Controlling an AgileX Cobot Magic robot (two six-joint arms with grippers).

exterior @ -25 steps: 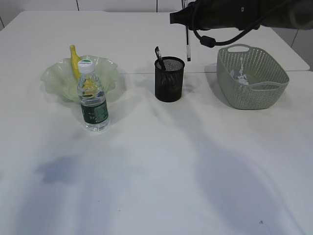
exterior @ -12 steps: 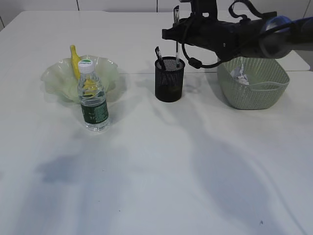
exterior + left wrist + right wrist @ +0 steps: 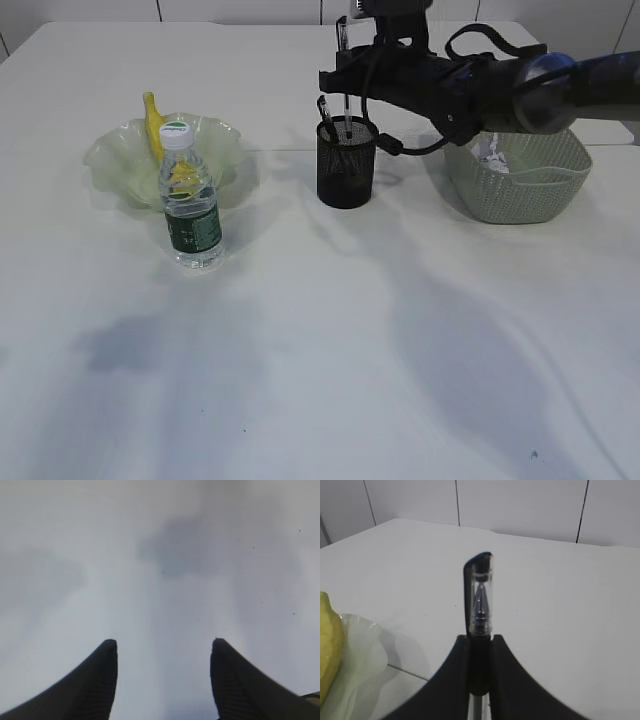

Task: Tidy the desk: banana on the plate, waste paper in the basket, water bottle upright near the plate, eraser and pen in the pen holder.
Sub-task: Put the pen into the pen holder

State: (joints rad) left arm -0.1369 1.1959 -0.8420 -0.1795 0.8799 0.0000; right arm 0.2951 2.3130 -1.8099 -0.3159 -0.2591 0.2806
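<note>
The robot's right gripper will release the clear black-capped pen in the black mesh pen holder (image 3: 347,141), next to the leaning pen. The black-capped pen is now upright over the holder.
My right gripper (image 3: 340,78) is shut on a clear black-capped pen (image 3: 345,55) and holds it upright over the black mesh pen holder (image 3: 346,170); the pen's lower end reaches into the holder's mouth. The right wrist view shows the pen (image 3: 480,600) pinched between the jaws of that gripper (image 3: 480,641). Another pen (image 3: 323,108) leans in the holder. The banana (image 3: 152,122) lies on the pale green plate (image 3: 110,160). The water bottle (image 3: 190,200) stands upright in front of the plate. Waste paper (image 3: 490,152) lies in the grey-green basket (image 3: 525,190). No eraser shows. My left gripper (image 3: 164,647) is open over bare table.
The basket stands just right of the pen holder, under my right arm. The right wrist view catches the banana (image 3: 327,645) and plate rim (image 3: 365,655) at lower left. The white table's far edge and a wall lie behind.
My right gripper has carried the pen left and down, from beside the basket to over the pen holder. The pen's lower end now sits in the holder's mouth.
</note>
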